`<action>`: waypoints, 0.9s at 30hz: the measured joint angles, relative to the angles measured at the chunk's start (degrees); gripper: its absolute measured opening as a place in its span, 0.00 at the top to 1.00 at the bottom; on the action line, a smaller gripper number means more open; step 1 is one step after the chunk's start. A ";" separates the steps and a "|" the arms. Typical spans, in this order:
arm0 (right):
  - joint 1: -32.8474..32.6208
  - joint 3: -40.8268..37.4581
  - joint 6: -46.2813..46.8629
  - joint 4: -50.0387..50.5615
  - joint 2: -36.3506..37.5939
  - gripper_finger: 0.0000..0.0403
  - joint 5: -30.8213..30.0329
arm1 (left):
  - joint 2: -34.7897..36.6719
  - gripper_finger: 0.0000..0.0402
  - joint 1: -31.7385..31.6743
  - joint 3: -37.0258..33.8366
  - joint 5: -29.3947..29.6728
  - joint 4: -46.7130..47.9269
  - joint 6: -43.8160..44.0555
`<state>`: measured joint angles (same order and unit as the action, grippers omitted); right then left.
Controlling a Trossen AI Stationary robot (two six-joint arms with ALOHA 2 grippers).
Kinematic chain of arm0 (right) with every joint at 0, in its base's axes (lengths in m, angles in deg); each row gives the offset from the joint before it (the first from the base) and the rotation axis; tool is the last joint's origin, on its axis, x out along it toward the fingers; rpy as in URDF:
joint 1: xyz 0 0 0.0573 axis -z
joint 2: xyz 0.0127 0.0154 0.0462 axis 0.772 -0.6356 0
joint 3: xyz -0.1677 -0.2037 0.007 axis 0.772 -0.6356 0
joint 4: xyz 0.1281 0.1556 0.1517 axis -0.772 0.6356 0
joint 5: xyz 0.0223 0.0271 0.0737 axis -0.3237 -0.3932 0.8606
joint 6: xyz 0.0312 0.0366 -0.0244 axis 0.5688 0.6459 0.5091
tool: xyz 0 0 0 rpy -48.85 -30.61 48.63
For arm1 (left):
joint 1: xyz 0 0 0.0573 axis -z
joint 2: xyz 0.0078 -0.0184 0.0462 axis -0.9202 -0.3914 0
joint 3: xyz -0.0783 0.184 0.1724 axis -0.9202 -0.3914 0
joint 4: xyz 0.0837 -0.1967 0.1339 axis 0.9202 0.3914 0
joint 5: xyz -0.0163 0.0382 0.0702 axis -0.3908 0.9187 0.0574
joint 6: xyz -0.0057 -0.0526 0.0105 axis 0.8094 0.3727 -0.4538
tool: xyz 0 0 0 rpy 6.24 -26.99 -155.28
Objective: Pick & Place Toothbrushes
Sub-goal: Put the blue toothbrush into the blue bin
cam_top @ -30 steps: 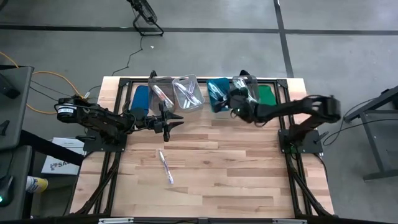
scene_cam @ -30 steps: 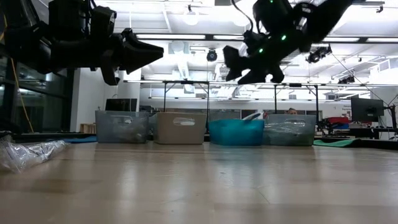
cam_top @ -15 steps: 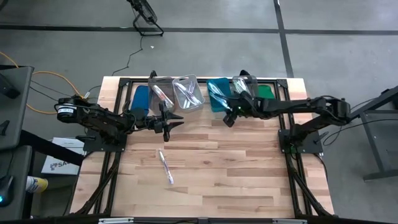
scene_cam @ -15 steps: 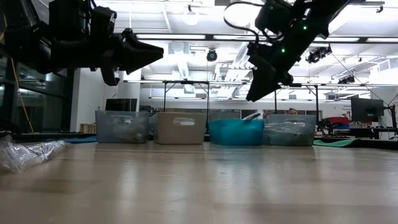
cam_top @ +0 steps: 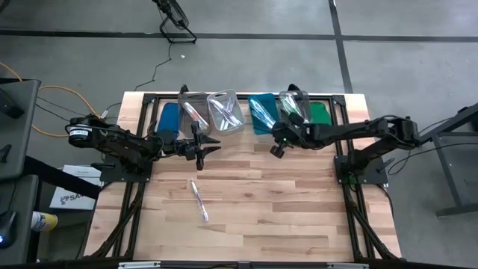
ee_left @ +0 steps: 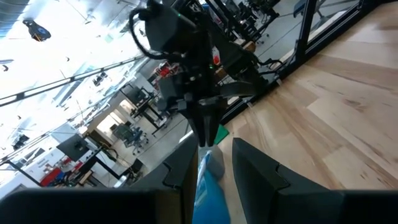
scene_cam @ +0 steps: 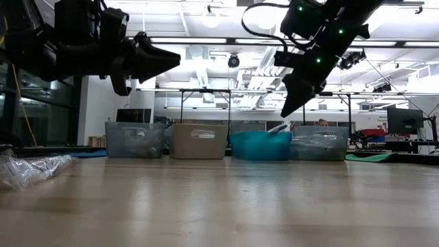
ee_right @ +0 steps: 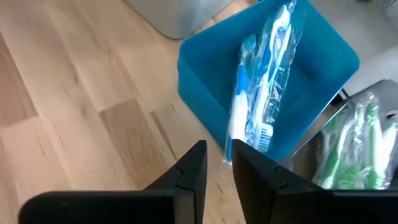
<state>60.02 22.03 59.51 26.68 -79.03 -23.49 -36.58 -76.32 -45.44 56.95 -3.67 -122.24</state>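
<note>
One blue toothbrush's end sticks out over the near rim of the teal bin, so next I grip that end (ee_right: 236,138) with my right gripper, lift the toothbrush and lay it inside.
One wrapped toothbrush lies flat on the wooden table, near its middle. More toothbrushes lie in the bins at the far edge: blue ones (ee_right: 261,93) in the teal bin (cam_top: 261,114), green ones (ee_right: 348,155) in the clear bin (cam_top: 294,105) beside it. My right gripper (cam_top: 275,152) hangs just in front of the teal bin, slanting down. Its fingers (ee_right: 193,168) stand a narrow gap apart, with nothing between them. My left gripper (cam_top: 215,145) hovers level in front of the left bins, its fingers (ee_left: 255,168) a little apart and empty.
Another clear bin (cam_top: 193,112) and a grey bin (cam_top: 225,110) stand left of the teal one. A blue pad (cam_top: 169,118) and a green pad (cam_top: 321,113) lie at the ends of the row. Bare wood spreads toward the near edge.
My right gripper has come away from above the teal and clear bins toward the table's near edge. It has tipped from about level to slanting down. Its fingers, wide apart a second ago, have drawn nearly together.
</note>
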 joint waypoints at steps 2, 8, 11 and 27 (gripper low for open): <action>-0.99 0.00 -1.18 0.45 -0.05 0.82 -1.58 | 0.00 0.77 0.01 0.00 -0.01 0.11 0.00; -3.45 0.00 -5.26 0.65 -0.18 0.70 -6.05 | 0.00 0.77 0.01 0.00 0.00 0.13 0.00; -4.22 0.00 -7.66 0.70 -1.39 0.61 -8.96 | 0.00 0.77 0.01 0.00 -0.01 0.13 0.00; -5.82 0.00 -14.49 -4.06 -11.78 0.58 -19.90 | 0.00 0.77 0.00 0.00 0.02 0.22 0.02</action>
<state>54.20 22.03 45.01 22.62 -90.81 -43.39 -36.58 -76.32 -45.44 56.97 -3.44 -122.22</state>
